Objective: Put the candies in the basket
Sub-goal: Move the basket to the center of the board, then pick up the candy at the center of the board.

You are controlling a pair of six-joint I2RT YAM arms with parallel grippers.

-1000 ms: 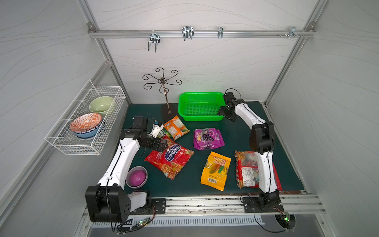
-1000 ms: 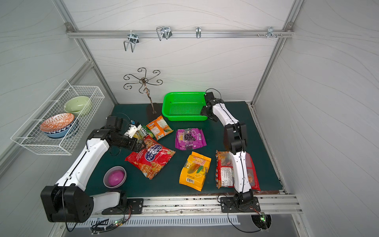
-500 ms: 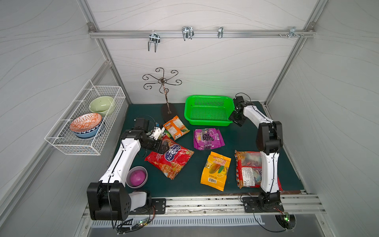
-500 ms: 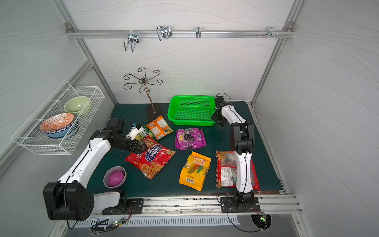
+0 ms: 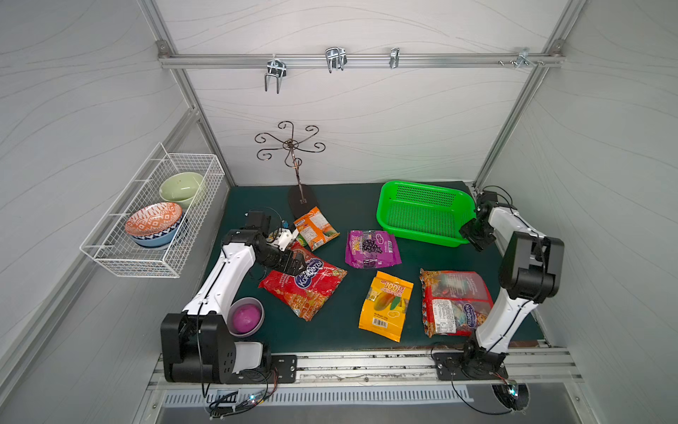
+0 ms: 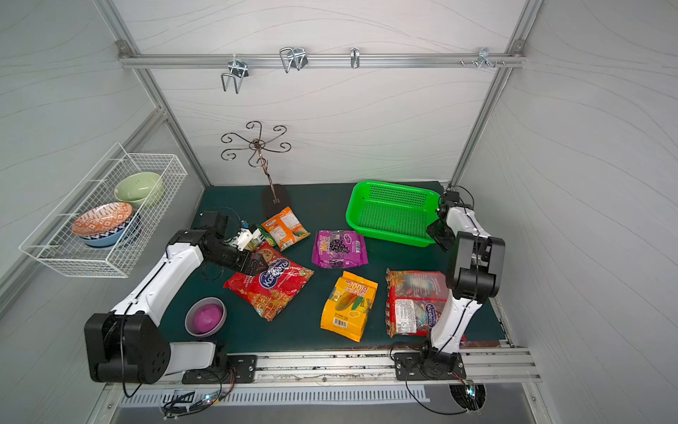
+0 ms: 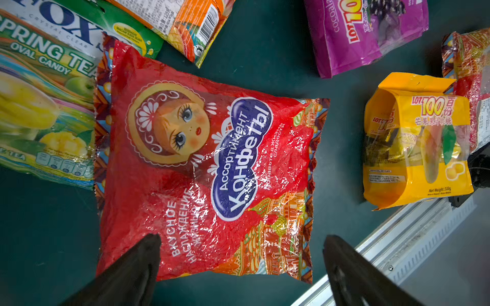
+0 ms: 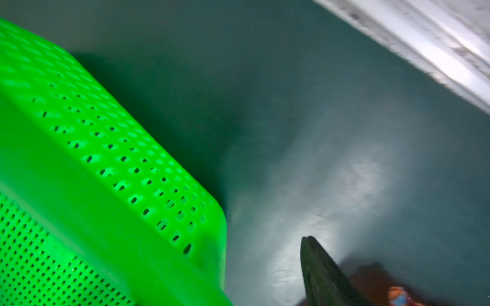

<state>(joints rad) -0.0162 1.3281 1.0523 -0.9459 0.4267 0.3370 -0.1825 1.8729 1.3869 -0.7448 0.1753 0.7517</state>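
Note:
The purple grape bag has a side edge [image 5: 347, 248] [image 7: 315, 39] facing the small orange bag, and I should close my left gripper on that edge.
Several candies lie on the green mat: a large red bag [image 5: 308, 286] [image 7: 206, 172], a second red bag [image 5: 455, 303], a purple grape bag [image 5: 370, 247], a yellow mango bag [image 5: 387, 304], a small orange bag [image 5: 315, 227] and a green-yellow bag [image 7: 45, 106]. My left gripper [image 5: 293, 262] [image 7: 242, 254] hangs open over the first red bag's end. The green basket [image 5: 414, 235] [image 8: 106, 212] sits at the back right. My right gripper [image 5: 475, 236] is at its near right corner. One finger [image 8: 323, 270] stands apart from the corner; the basket hides the other.
A white wire basket with bowls [image 5: 154, 220] hangs on the left wall. A purple ball in a cup [image 5: 245, 317] sits by the left arm's base. A metal hook stand [image 5: 302, 200] rises at the back. The front rail [image 5: 367, 363] borders the mat.
The basket has slid to the right and turned, with my right gripper moving along at its corner. My left gripper has crept slightly toward the red bag.

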